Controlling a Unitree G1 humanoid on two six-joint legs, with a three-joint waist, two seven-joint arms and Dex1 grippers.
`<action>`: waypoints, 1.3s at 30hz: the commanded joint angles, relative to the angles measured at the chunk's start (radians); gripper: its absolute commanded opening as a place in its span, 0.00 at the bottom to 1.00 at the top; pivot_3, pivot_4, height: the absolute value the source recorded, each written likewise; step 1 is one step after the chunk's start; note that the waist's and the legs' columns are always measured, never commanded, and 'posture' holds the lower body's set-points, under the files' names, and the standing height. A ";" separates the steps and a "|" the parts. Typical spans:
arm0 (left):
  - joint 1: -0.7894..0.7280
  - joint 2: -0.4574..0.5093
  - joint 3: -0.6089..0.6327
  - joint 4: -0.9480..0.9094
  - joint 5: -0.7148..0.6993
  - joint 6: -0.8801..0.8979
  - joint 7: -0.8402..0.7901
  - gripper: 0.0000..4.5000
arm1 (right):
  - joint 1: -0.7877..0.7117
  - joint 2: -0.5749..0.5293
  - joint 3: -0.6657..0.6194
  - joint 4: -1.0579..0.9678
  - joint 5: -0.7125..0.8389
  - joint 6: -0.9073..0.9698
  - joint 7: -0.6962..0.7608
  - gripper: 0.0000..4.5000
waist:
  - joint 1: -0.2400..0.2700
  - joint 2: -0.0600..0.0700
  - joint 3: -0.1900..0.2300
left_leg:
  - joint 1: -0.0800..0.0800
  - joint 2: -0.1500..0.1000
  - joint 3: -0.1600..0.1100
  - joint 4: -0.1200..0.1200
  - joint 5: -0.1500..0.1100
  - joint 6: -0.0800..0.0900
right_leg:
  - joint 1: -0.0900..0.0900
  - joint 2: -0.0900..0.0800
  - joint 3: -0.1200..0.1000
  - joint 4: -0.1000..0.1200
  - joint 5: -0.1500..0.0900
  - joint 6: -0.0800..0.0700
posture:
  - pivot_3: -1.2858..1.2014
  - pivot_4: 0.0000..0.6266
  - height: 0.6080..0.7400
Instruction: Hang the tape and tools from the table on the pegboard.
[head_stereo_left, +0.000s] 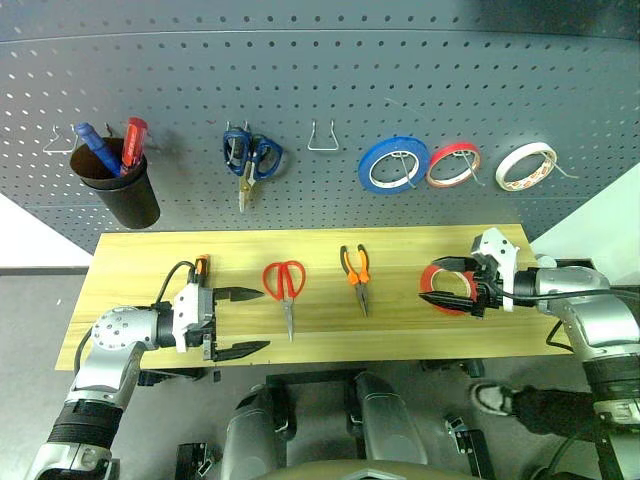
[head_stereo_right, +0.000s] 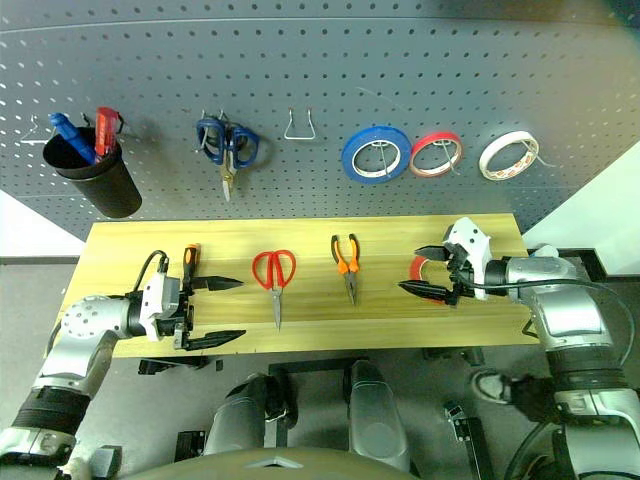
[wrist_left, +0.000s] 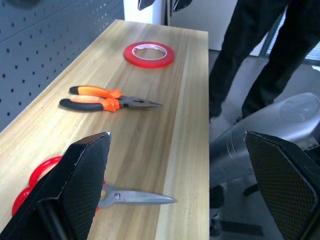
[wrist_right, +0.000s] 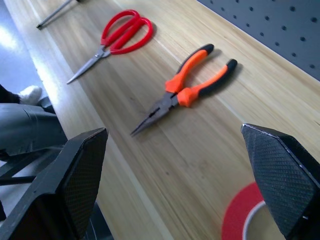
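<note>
The red roll of tape is on the table. I need to close my right gripper on the near side (head_stereo_left: 452, 311) (wrist_right: 231, 227) of it, with one finger inside the roll's hole.
On the light wood table (head_stereo_left: 130, 262) lie red-handled scissors (head_stereo_left: 285, 283), orange-and-black pliers (head_stereo_left: 356, 272) and, at the right end, a red roll of tape (wrist_left: 149, 53). The orange-handled screwdriver (head_stereo_right: 190, 258) lies at the left, mostly hidden behind my left gripper (head_stereo_left: 263, 320). That gripper is open and empty, pointing right towards the scissors. My right gripper (head_stereo_left: 432, 281) is open, pointing left, its fingers just over the tape (wrist_right: 239, 216); it holds nothing. The grey pegboard (head_stereo_left: 400, 70) rises behind the table.
On the pegboard hang a black cup (head_stereo_left: 125, 195) of blue and red-handled tools, blue scissors (head_stereo_left: 250, 155), an empty wire hook (head_stereo_left: 322, 138), and blue (head_stereo_left: 393, 163), red (head_stereo_left: 453, 164) and white (head_stereo_left: 526, 165) tape rolls. A person's legs (wrist_left: 260, 50) stand beyond the table's front edge.
</note>
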 joint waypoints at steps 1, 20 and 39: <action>0.024 0.008 0.009 -0.057 -0.017 0.010 0.007 0.99 | -0.016 -0.014 -0.014 -0.001 0.000 -0.014 0.004 1.00 | 0.000 0.001 -0.001 | 0.000 0.000 0.000 0.000 0.000 0.000 | 0.000 0.000 0.000 0.000 0.000 0.000 | 0.46 0.27 0.92; -0.033 -0.011 -0.003 -0.026 0.033 0.007 0.070 0.99 | -0.080 0.007 0.056 0.159 -0.145 -0.040 -0.117 1.00 | 0.003 0.001 -0.024 | 0.003 -0.001 0.000 0.000 0.000 0.000 | 0.002 0.000 0.000 0.000 0.000 0.000 | 0.48 0.28 0.92; -0.086 -0.004 -0.070 -0.113 0.064 0.135 0.081 0.99 | -0.160 0.061 0.154 0.321 -0.286 0.049 -0.214 1.00 | 0.039 0.004 -0.020 | 0.016 0.001 0.000 -0.002 -0.003 0.005 | 0.014 -0.003 0.000 -0.001 -0.002 -0.004 | 0.49 0.41 0.92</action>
